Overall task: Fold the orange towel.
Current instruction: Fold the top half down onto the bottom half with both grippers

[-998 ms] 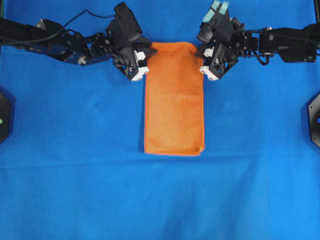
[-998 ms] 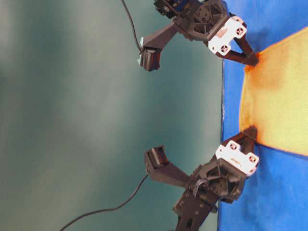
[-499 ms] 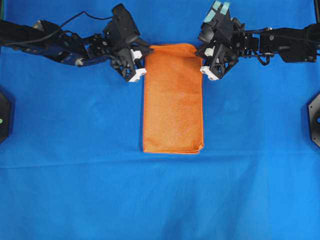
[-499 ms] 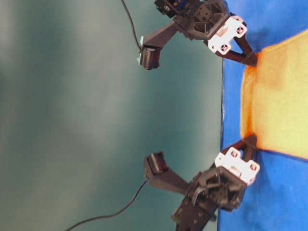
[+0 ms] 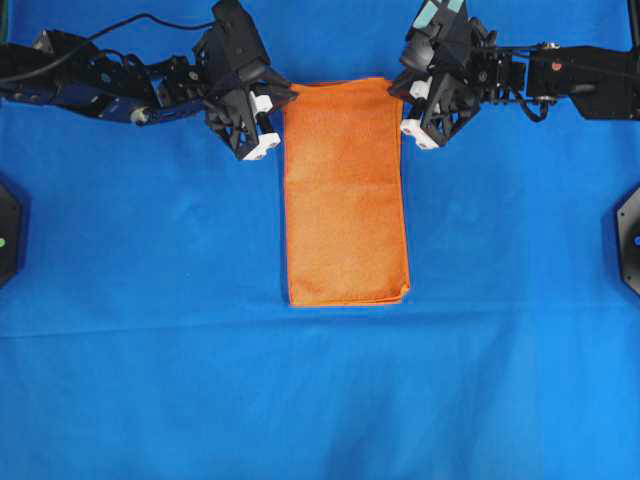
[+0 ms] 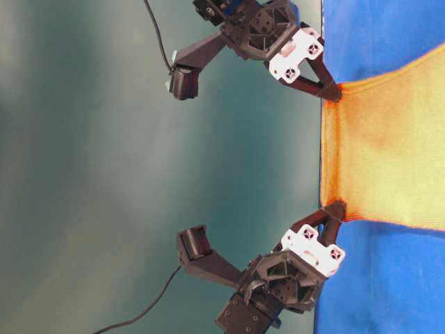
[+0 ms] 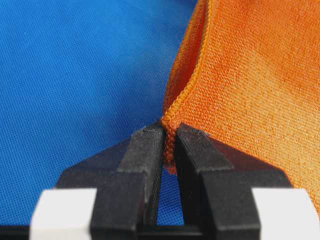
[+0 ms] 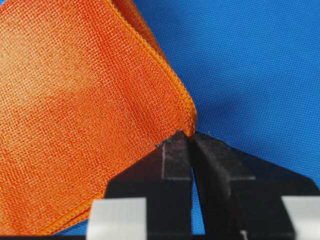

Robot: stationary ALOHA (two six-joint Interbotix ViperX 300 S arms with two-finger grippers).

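Observation:
My left gripper has the orange towel's far corner, which is now raised and stretched. It will let that corner go on its near corner (image 5: 291, 298) along the same side.
The orange towel (image 5: 345, 200) lies on the blue cloth as a long narrow rectangle, folded double, its near end flat. Its far end is raised and stretched between both grippers (image 6: 389, 153). My left gripper (image 5: 284, 98) is shut on the far left corner; the left wrist view shows the stitched hem (image 7: 172, 115) pinched between the black fingertips (image 7: 170, 135). My right gripper (image 5: 394, 95) is shut on the far right corner, with the towel (image 8: 85, 110) spreading left from its tips (image 8: 192, 137). In the table-level view the right gripper (image 6: 335, 94) is above and the left gripper (image 6: 336, 209) below.
The blue cloth (image 5: 150, 350) covers the whole table. Black fixtures sit at the left edge (image 5: 8, 230) and the right edge (image 5: 630, 235). Both arms reach in from the far corners, and a cable (image 5: 150, 18) trails over the left arm.
The left gripper has shut on the towel's far left corner. Both grippers have risen and shifted toward the far edge, lifting and tightening the towel's far end.

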